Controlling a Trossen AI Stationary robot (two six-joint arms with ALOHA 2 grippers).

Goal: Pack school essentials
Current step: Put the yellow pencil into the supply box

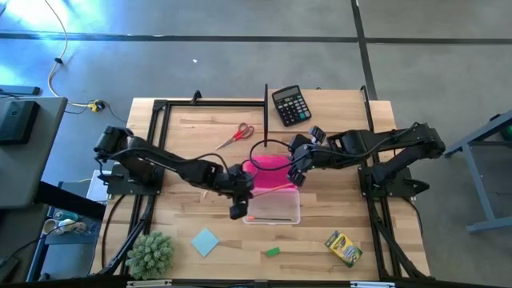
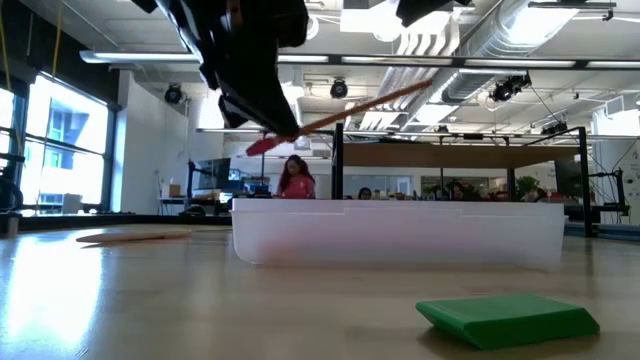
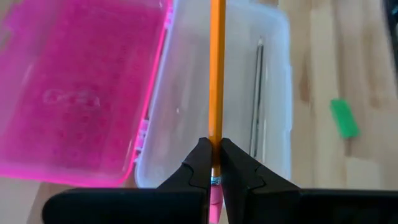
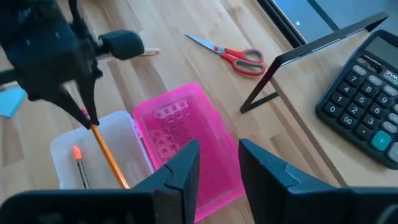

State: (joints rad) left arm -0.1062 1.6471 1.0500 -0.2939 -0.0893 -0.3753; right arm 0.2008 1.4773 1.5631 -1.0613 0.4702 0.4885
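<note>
My left gripper has the orange pencil. Next, I set it down inside the clear plastic box [image 1: 271, 210] [image 3: 212, 106] between the dark pencil and the pink lid.
My left gripper [image 1: 240, 190] is shut on an orange pencil [image 1: 274, 187] and hovers over the left end of a clear plastic box [image 1: 276, 210]. The box's pink lid [image 1: 268, 166] lies open on the far side. A dark pencil with an orange end [image 4: 77, 163] lies inside the box. My right gripper [image 4: 217, 152] is open above the pink lid, touching nothing. Red-handled scissors [image 1: 234, 136] lie flat toward the far edge. The green eraser [image 1: 273, 251], blue notepad [image 1: 206, 242] and crayon box [image 1: 344, 248] lie flat near the near edge. A pale stick [image 4: 149, 53] lies partly under the left arm. My left gripper pinches the pencil at its pink-eraser end [image 3: 216, 134] between the two fingers [image 3: 199, 165]. The fingers come from the table's left, and the pencil runs on forward from them over the box. It is lifted clear, its free end [image 2: 425, 88] tilted upward.
A black calculator [image 1: 290, 106] sits at the far edge and a fuzzy green plant [image 1: 150, 254] at the near left corner. A black metal frame [image 1: 265, 108] stands behind the box. Bare wood lies between the box and the near-edge items.
</note>
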